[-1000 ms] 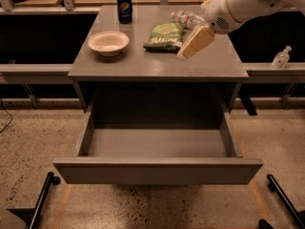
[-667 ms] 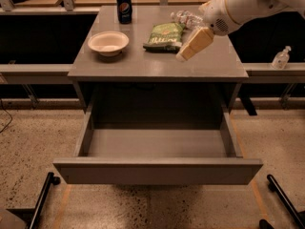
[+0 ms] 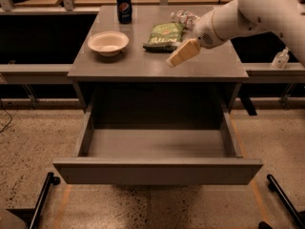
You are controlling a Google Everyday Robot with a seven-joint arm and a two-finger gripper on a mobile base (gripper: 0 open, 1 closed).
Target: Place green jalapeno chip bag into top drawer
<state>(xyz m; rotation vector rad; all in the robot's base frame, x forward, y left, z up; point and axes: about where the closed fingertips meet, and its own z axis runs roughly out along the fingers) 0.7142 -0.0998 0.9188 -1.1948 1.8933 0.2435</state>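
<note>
I should move my gripper to the green jalapeno chip bag next and grab the bag's end (image 3: 174,38) that is farthest from the white bowl.
The green jalapeno chip bag (image 3: 164,36) lies flat on the grey table top (image 3: 119,63), right of centre toward the back. My gripper (image 3: 172,61) hangs on the white arm that comes in from the upper right. It sits just in front of and slightly right of the bag, low over the table top, with its tan fingers (image 3: 183,53) pointing down-left. It holds nothing that I can see. The top drawer (image 3: 157,171) is pulled fully open below the table and its inside is bare.
A white bowl (image 3: 108,43) sits on the table's left part. A dark soda can (image 3: 124,7) stands at the back. A crumpled clear water bottle (image 3: 185,18) lies behind the bag. A small bottle (image 3: 281,58) stands on the right shelf. Black base legs (image 3: 40,199) flank the drawer.
My gripper and arm have shifted slightly down and to the left, closer to the bag. The bag, bowl, can and drawer have not moved.
</note>
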